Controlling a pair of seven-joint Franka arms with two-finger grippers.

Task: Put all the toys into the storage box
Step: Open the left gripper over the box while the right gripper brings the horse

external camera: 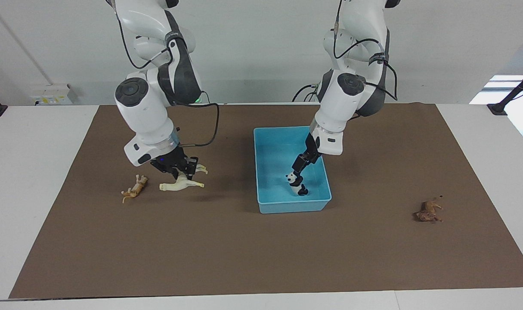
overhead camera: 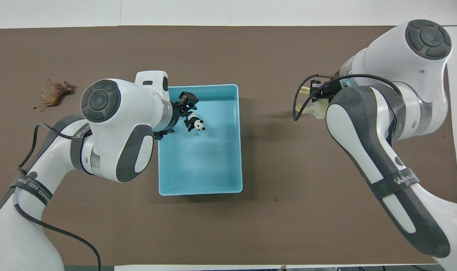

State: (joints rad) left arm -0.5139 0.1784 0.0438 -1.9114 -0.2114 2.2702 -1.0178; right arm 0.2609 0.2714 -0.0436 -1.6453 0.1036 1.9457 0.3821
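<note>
My right gripper should drop the cream-white horse into the storage box from above, beside the black-and-white panda (overhead camera: 211,149).
The light blue storage box (external camera: 270,146) (overhead camera: 236,150) lies mid-mat. My left gripper (external camera: 297,168) (overhead camera: 188,102) reaches down into it, fingers spread. The black-and-white panda (external camera: 296,184) (overhead camera: 195,123) sits tilted in the box just under the fingertips, apart from them. My right gripper (external camera: 180,168) is shut on the cream-white horse (external camera: 181,184) (overhead camera: 315,110), low over the mat toward the right arm's end. The orange-tan striped toy (external camera: 135,188) lies on the mat beside the horse, hidden by the arm in the overhead view. The dark brown lion (external camera: 429,211) (overhead camera: 55,94) lies toward the left arm's end.
A brown mat (external camera: 261,258) covers most of the white table. Clamp bases stand at the table's corners near the robots (external camera: 498,107). Nothing else lies on the mat.
</note>
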